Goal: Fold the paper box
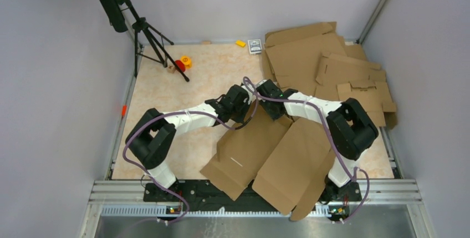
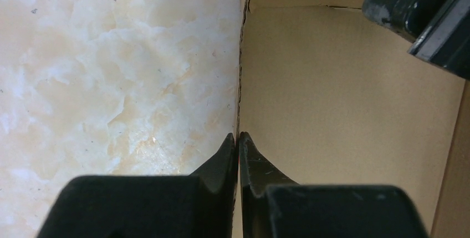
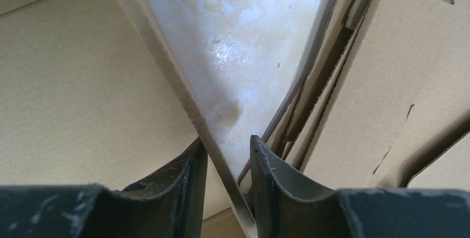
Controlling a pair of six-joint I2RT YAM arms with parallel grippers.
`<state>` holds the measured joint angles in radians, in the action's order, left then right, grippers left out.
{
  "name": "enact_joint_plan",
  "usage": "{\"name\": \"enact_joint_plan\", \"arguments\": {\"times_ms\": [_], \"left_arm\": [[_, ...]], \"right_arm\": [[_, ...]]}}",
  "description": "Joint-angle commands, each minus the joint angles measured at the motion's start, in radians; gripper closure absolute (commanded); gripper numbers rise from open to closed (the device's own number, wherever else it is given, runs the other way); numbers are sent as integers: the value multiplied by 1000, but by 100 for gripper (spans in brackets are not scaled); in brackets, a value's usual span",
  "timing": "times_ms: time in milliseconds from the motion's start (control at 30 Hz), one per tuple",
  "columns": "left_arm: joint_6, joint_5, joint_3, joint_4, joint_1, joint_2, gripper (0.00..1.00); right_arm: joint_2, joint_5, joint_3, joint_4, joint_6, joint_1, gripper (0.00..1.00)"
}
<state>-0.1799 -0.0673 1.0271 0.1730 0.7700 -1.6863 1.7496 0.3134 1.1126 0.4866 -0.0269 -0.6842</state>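
Observation:
The slanted edge of the box runs crooked through my right gripper's fingers, away from the box's corner, so next I open my right gripper and pinch the box's corner [image 1: 256,104] next to my left gripper.
The paper box [image 1: 266,155] is a large brown cardboard box, partly folded with side walls standing up, at the table's near middle, overhanging the front edge. My left gripper [image 1: 244,104] sits at its far edge. In the left wrist view the left gripper [image 2: 238,136] is shut tight on the thin upright edge of the box [image 2: 343,110]. My right gripper [image 1: 267,92] is just right of the left one. In the right wrist view the right gripper [image 3: 227,141] is part open, with a slanted edge of the box [image 3: 83,82] passing between its fingers.
A pile of other cardboard blanks [image 1: 327,66] fills the back right and shows in the right wrist view [image 3: 377,82]. A black tripod [image 1: 147,33], red and yellow toys [image 1: 183,61], a yellow block [image 1: 240,43] and a small card box [image 1: 254,46] stand at the back.

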Motion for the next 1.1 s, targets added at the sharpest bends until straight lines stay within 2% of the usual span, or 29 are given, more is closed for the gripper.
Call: {"name": "enact_joint_plan", "arguments": {"times_ms": [0,33,133,400,533,600,733,833,867,967,1067], "left_arm": [[14,15,5,-62,3,43,95],[14,15,5,-63,3,43,95],[14,12,4,-63,3,41,95],[13,15,4,-63,3,45,95],[11,17,2,-63,3,47,95],[11,17,2,-62,3,46,95],[11,18,2,-63,3,44,95],[11,18,3,-63,3,41,95],[11,20,4,-63,3,41,95],[11,18,2,-63,3,43,95],[10,10,2,-62,3,43,95]], "right_arm": [[16,97,-16,7,-22,-46,67],[16,98,-14,7,-21,-46,65],[17,97,1,41,-15,-52,52],[-43,44,-26,55,2,-55,45],[-22,90,-23,99,2,-55,45],[8,115,-16,121,4,-56,48],[22,120,-23,92,19,-55,70],[24,90,-17,77,19,-56,73],[24,83,-14,77,19,-56,71],[6,79,-15,83,19,-55,52],[-26,65,-18,89,47,-54,41]]}}
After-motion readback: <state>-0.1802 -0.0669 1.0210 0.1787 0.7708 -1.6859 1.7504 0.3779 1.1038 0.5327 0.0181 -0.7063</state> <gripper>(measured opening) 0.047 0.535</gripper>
